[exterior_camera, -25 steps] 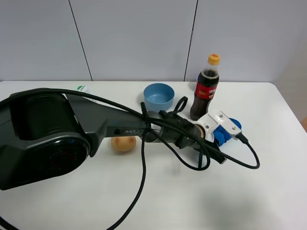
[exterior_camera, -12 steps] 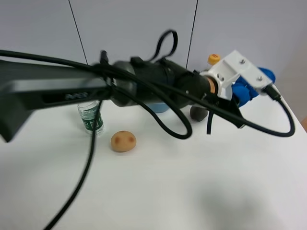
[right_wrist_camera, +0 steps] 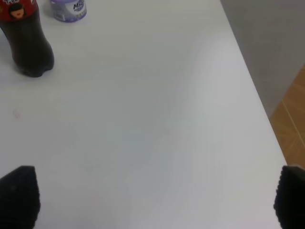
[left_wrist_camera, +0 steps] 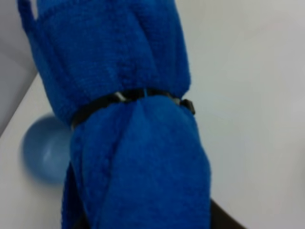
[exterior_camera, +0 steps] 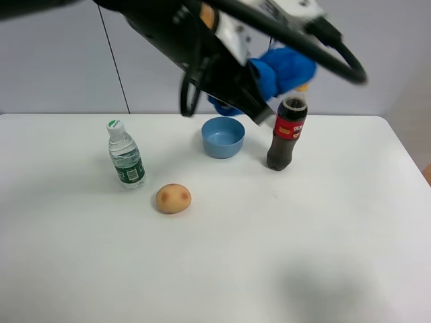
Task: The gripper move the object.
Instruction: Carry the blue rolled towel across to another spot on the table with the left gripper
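Observation:
My left gripper needs to put the blue cloth down on the bare table (exterior_camera: 81,229) in front of the water bottle, away from the potato. The cloth is still high above the table's back.
My left gripper (exterior_camera: 279,69), its fingers holding a rolled blue towel, hangs high above the table's back, close to the exterior camera, over the blue bowl (exterior_camera: 223,136) and the cola bottle (exterior_camera: 286,133). In the left wrist view the blue rolled towel, tied with a black band, fills much of the frame, held between the fingers; the bowl (left_wrist_camera: 40,157) lies far below. A potato (exterior_camera: 174,198) and a small water bottle (exterior_camera: 126,155) stand at the left. My right gripper (right_wrist_camera: 152,195) is open and empty low over bare table, with the cola bottle (right_wrist_camera: 25,40) ahead of it.
A small purple-labelled container (right_wrist_camera: 69,8) stands beyond the cola bottle in the right wrist view. The table's right edge (right_wrist_camera: 248,81) runs close by there. The black arm and its cables (exterior_camera: 202,40) cross the top of the exterior view.
My left arm has swung up from table height beside the cola bottle to high above the table's back, uncovering the water bottle. Only the rolled blue towel has moved, lifted off the table in my left gripper.

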`<state>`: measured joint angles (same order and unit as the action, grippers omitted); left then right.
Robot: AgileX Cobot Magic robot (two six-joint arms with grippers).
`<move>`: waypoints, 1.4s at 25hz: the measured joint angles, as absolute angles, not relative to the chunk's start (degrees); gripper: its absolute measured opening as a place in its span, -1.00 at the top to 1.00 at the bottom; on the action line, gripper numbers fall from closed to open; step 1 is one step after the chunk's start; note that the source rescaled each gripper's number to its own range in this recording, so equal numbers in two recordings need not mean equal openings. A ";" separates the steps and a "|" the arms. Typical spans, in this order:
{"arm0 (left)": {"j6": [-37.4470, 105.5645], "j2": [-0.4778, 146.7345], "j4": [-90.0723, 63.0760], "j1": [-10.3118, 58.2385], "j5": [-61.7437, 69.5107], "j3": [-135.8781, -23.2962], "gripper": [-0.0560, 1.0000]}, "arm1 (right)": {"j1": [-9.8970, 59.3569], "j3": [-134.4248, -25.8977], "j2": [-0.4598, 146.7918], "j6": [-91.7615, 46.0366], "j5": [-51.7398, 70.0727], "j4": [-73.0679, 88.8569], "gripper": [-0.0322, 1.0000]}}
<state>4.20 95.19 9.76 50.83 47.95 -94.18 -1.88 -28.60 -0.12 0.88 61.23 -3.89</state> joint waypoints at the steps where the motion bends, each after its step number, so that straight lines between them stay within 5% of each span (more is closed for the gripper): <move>1: 1.14 93.93 10.87 48.97 49.67 -94.18 0.89 | -1.88 -28.60 -0.12 0.88 61.23 -3.89 -1.00; 8: -17.25 82.94 13.88 31.72 52.00 -85.27 0.89 | -1.88 -28.60 -0.12 0.88 61.23 -3.89 -1.00; 16: -22.29 69.65 11.40 15.77 35.96 -61.52 0.89 | -1.88 -28.60 -0.12 0.88 61.23 -3.89 -1.00; 25: -31.23 63.79 2.44 13.84 16.86 -33.28 0.89 | -1.88 -28.60 -0.12 0.88 61.23 -3.89 -1.00; 35: -37.99 63.79 -1.77 13.84 12.05 -24.30 0.89 | -1.88 -28.60 -0.12 0.88 61.23 -3.89 -1.00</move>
<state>-37.99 63.79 -1.77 13.84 12.05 -24.30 -1.88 -28.60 -0.12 0.88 61.23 -3.89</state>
